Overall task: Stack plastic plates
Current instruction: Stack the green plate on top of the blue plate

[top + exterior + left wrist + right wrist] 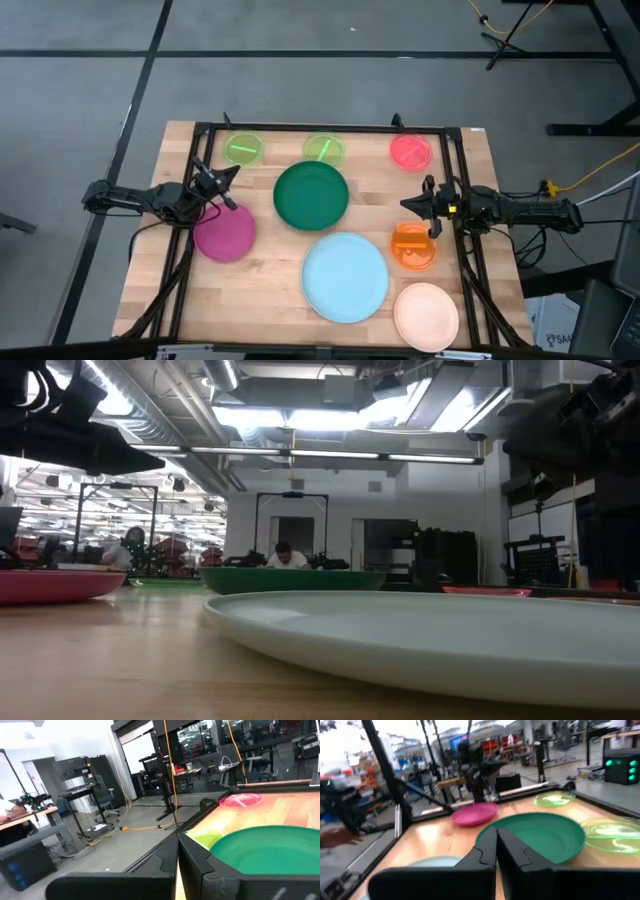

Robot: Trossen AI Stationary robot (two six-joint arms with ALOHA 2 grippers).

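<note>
The robot's right gripper needs to next move to the dark green plate's rim (345,184) (573,857), on the side facing the red-pink plate, and close there.
Eight plates lie apart, each flat on the wooden table: two lime-green ones (243,150) (323,149) and a red-pink one (410,151) at the far edge, a dark green one (311,195) in the middle, magenta (224,233) at the left, light blue (345,276) near the front, orange (414,246) and peach-cream (426,316) at the right. My left gripper (230,182) is shut and empty, above the table between the magenta and dark green plates. My right gripper (405,204) is shut and empty, above the table just beyond the orange plate, pointing at the dark green plate (540,832).
A black frame (330,128) runs along the table's far edge and down both sides. Bare wood shows between the plates. In the low view people sit at desks in the room beyond the table (285,556).
</note>
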